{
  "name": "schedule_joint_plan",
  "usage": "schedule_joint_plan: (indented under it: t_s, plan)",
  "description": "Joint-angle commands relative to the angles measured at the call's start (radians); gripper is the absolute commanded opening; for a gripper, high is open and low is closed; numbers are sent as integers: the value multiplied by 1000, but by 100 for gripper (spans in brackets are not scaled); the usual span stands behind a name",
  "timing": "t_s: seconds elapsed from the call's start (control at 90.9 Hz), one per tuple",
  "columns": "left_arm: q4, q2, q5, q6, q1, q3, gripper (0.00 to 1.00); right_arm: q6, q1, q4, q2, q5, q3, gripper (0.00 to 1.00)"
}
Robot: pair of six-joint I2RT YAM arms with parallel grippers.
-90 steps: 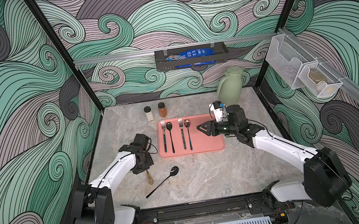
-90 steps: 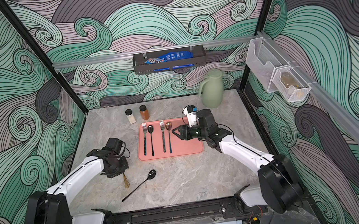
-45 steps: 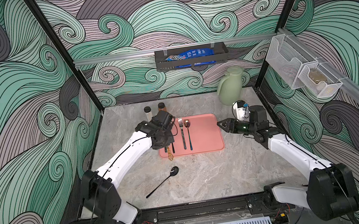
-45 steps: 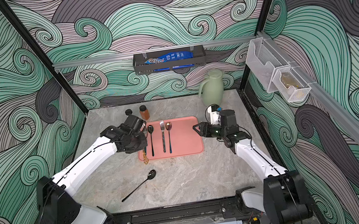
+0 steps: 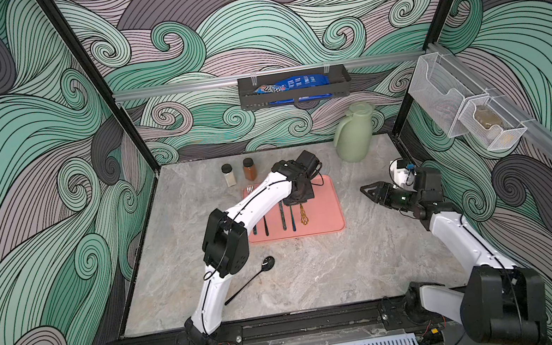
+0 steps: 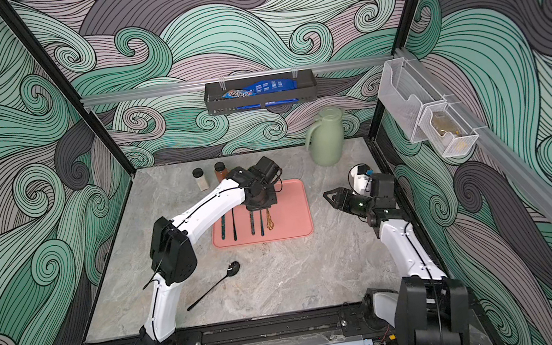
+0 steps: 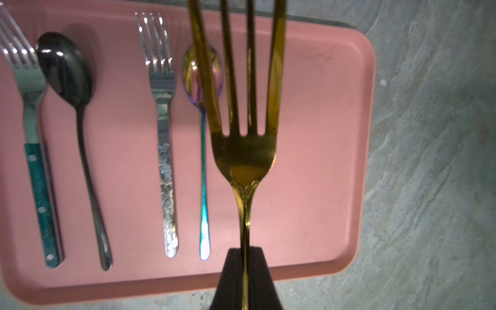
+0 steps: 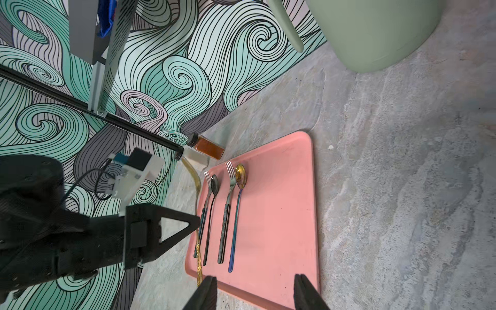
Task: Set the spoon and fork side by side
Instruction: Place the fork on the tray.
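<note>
Next, my left gripper releases the gold fork on the pink tray's empty part (image 5: 310,203) (image 7: 281,135), next to the iridescent spoon.
My left gripper (image 5: 300,202) (image 7: 245,251) is shut on the neck of a gold fork (image 7: 244,158), and in both top views its handle (image 5: 303,214) (image 6: 269,220) hangs over the pink tray (image 5: 327,215). The fork is just right of an iridescent spoon (image 7: 203,80) that lies on the tray. A black spoon (image 5: 267,263) (image 6: 233,268) lies alone on the table in front of the tray. My right gripper (image 5: 366,191) (image 8: 257,294) stands open and holds nothing, right of the tray.
The tray (image 7: 322,161) also holds a teal-handled fork (image 7: 32,112), a dark spoon (image 7: 65,69) and a silver fork (image 7: 162,88). Two spice jars (image 5: 228,174) (image 5: 249,168) stand behind the tray. A green jug (image 5: 352,136) stands at the back right.
My left arm has carried the gold fork from the table left of the tray to over the tray's right part. My right arm has drawn back to the right, off the tray.
</note>
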Motion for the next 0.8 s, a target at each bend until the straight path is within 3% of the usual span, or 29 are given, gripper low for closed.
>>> schedule_joint_plan:
  t_s: [0.0,0.132,0.793]
  plan:
    - [-54,96,15,-4,1,122,2,-12,-5,5,-6,-33,-25,51]
    - [-41,186,32,-4,1,214,2,-10,-4,18,9,-30,-31,51]
    - [90,305,77,11,-2,228,5,-1,9,14,17,-10,-22,51]
